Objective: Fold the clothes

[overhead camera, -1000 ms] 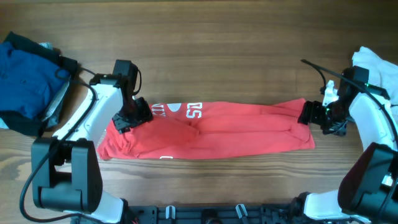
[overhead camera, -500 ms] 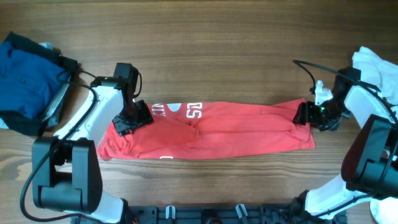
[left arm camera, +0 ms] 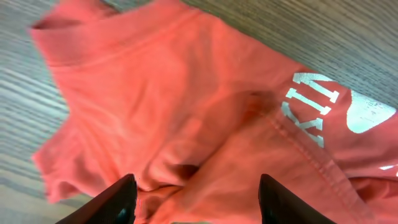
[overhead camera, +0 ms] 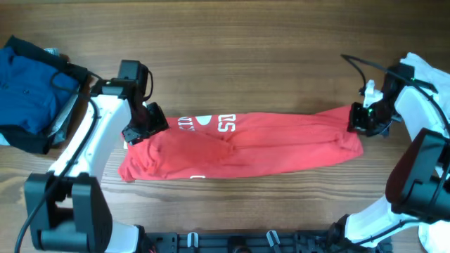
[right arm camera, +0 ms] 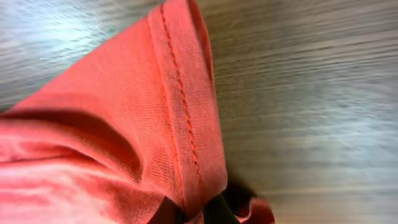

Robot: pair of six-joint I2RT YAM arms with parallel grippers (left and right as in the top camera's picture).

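Note:
Next, I let go of the hemmed end with my right gripper on the red shirt's middle (overhead camera: 251, 152), beside the raised fold near the lettering.
A red shirt (overhead camera: 246, 146) with white lettering lies folded lengthwise across the wooden table. My left gripper (overhead camera: 144, 126) hovers over its collar end, open. In the left wrist view its two dark fingertips (left arm camera: 121, 199) stand wide apart, with bunched red fabric (left arm camera: 186, 112) between and below them. My right gripper (overhead camera: 360, 119) is shut on the shirt's right end. In the right wrist view the stitched hem (right arm camera: 183, 124) runs down into the closed jaws of the right gripper (right arm camera: 189, 213). That end is drawn slightly up and to the right.
A blue garment (overhead camera: 28, 84) lies heaped on dark fabric at the far left. A white garment (overhead camera: 430, 77) sits at the right edge. Bare wood shows behind and in front of the shirt.
My right gripper has closed on the hem and drawn the shirt's right end a little right and back. The whole shirt shifted right. My left gripper moved slightly up.

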